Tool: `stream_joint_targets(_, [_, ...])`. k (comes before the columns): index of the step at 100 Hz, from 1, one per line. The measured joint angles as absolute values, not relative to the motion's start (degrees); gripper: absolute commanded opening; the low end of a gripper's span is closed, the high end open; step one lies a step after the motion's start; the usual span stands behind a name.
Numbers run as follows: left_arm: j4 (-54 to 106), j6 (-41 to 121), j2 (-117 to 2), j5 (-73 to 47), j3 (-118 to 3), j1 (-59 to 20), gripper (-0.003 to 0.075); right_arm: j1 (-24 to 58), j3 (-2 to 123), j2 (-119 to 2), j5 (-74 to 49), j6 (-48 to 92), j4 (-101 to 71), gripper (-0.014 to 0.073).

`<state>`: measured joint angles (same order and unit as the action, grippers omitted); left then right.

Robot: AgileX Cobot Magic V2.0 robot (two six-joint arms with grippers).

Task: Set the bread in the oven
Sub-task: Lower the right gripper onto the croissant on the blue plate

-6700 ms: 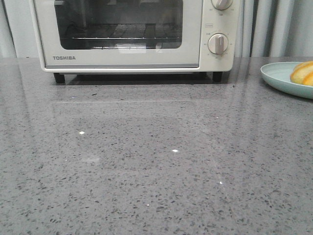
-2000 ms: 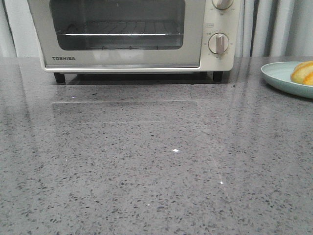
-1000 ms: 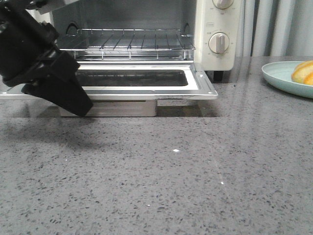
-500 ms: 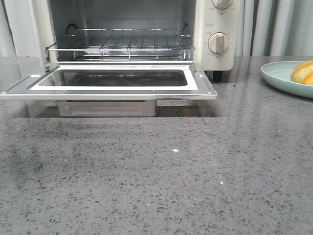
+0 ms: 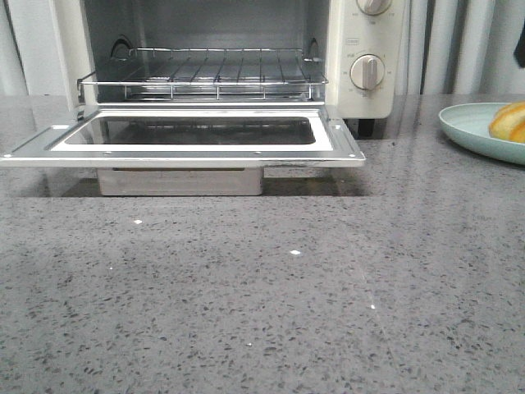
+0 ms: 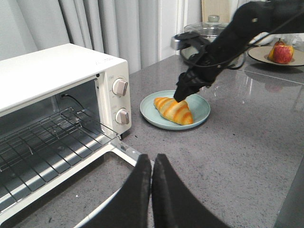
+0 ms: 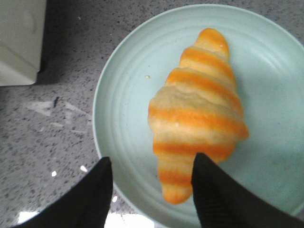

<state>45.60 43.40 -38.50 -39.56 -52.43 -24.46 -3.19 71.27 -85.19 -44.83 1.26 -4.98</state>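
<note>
The robot's right gripper needs to close on the near tapered end [image 5: 518,131] [image 7: 175,175] of the bread, next to the bread's wide middle.
The bread [image 7: 197,114] lies on a pale green plate [image 7: 123,118]; it also shows at the right edge of the front view [image 5: 510,121] and in the left wrist view [image 6: 174,110]. My right gripper [image 7: 153,164] is open just above the plate, one finger beside the bread's tapered end, the other over the plate's rim. It shows from outside in the left wrist view [image 6: 183,92]. The oven [image 5: 365,57] stands at the back with its door [image 5: 189,148] folded down flat and the wire rack [image 5: 205,78] bare. My left gripper [image 6: 152,159] is shut and empty above the door's corner.
A grey speckled counter [image 5: 271,304] runs in front of the oven. In the left wrist view a lidded pot [image 6: 209,29] and a plate with an apple [image 6: 281,52] stand at the far side. Curtains [image 6: 118,23] hang behind.
The oven door went from shut to folded down. My left arm, in front of the door a second ago, has left the front view. A dark bit of my right arm now shows at its right edge.
</note>
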Motion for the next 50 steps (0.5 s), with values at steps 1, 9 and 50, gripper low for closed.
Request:
stream_joint_targets(1, [45.59, 43.40, -38.50, -39.71, -52.43, -24.46, -0.0022, -3.19, 71.41, -85.51, -44.85, 1.00, -4.84, 0.0339])
stream_joint_targets(9, [46.20, 43.40, -38.50, -40.53, -52.43, -24.46, -0.0022, -3.19, 71.79, -89.25, -46.17, -1.67, -2.76, 0.0339])
stream_joint_targets(50, [47.80, 43.40, -38.50, -41.20, -52.43, -24.46, -0.0022, -3.19, 73.15, -97.73, -46.59, -5.98, 1.31, 0.0045])
